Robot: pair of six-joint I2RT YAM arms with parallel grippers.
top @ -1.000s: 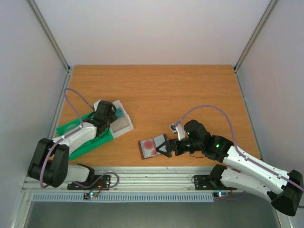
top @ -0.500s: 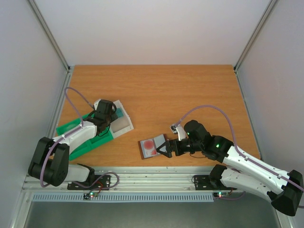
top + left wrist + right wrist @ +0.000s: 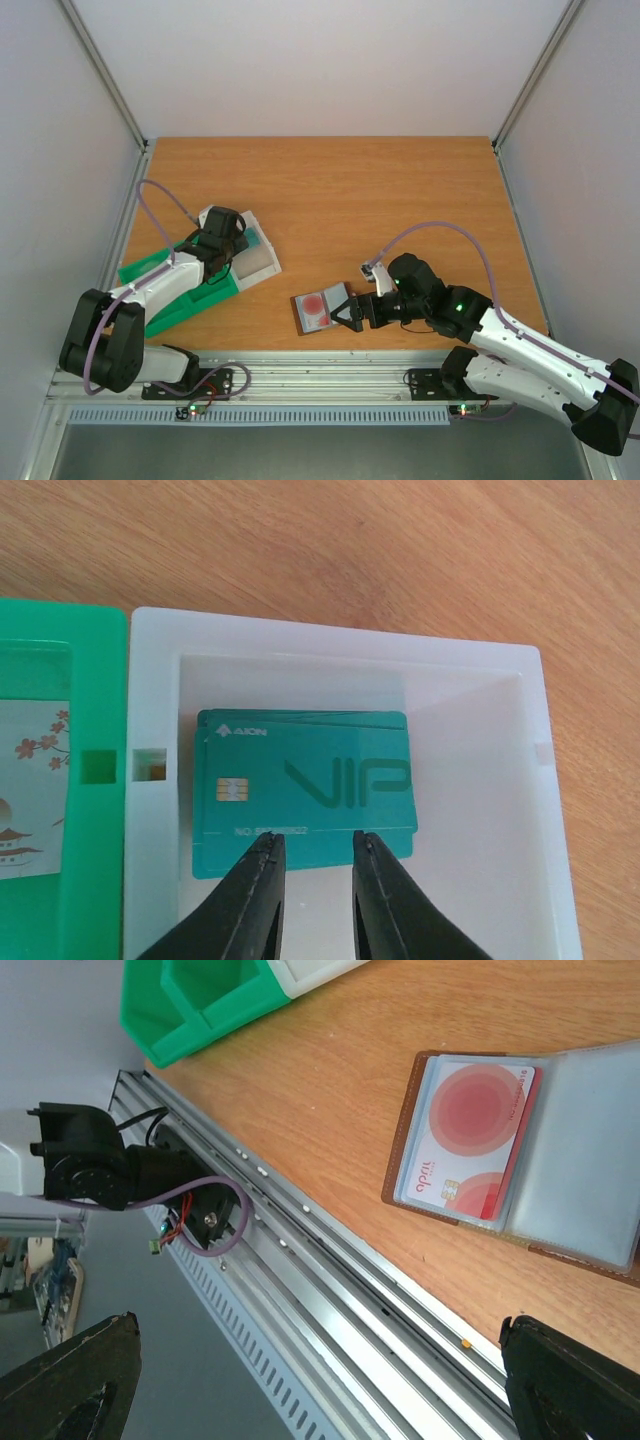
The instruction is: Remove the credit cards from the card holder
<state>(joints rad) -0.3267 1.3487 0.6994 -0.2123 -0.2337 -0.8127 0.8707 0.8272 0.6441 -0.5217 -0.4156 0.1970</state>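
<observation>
My right gripper is going to close on the red edge of the credit card (image 3: pixel 326 312) (image 3: pixel 507 1172) with red circles, beside the card holder's middle fold.
The card holder (image 3: pixel 322 308) lies open on the table near the front edge, brown-edged with grey-blue pockets. In the right wrist view (image 3: pixel 600 1170) its left pocket holds a pale credit card with red circles (image 3: pixel 470 1135). My right gripper (image 3: pixel 342 315) is wide open just to the right of the holder, and in its own view (image 3: pixel 320 1380) the jaws are empty. My left gripper (image 3: pixel 224 240) hovers over a white box (image 3: pixel 470 690). Its jaws (image 3: pixel 317 845) are narrowly open above the near edge of a teal VIP card (image 3: pixel 300 785) that lies flat in the box.
A green tray (image 3: pixel 185 290) adjoins the white box on the left. In the left wrist view (image 3: pixel 95 680) it holds a pale card with blossoms (image 3: pixel 30 780). The metal rail (image 3: pixel 330 1270) runs along the table's front edge. Walls enclose the table.
My left wrist has shifted very slightly over the white box. The right arm and the card holder have hardly moved.
</observation>
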